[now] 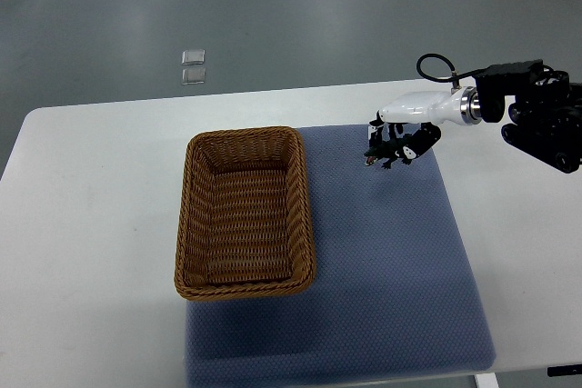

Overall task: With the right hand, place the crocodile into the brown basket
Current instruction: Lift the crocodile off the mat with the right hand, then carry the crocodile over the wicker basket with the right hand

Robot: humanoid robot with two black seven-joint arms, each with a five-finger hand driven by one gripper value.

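Next, I let go of the crocodile with my right gripper on the brown basket's bottom [245, 240], just to the near side of its middle.
A brown wicker basket [245, 213] stands on the left part of a blue mat, and nothing shows inside it. My right hand [397, 141] reaches in from the right edge, over the mat's far right part. Its fingers are curled around a small dark crocodile toy [386, 155], which hangs just under the palm, to the right of the basket's far corner. The toy is partly hidden by the fingers. My left arm does not show.
The blue mat [382, 261] covers the white table [91, 224] from the middle to the right. Two small clear squares [193, 66] lie on the grey floor beyond the table's far edge.
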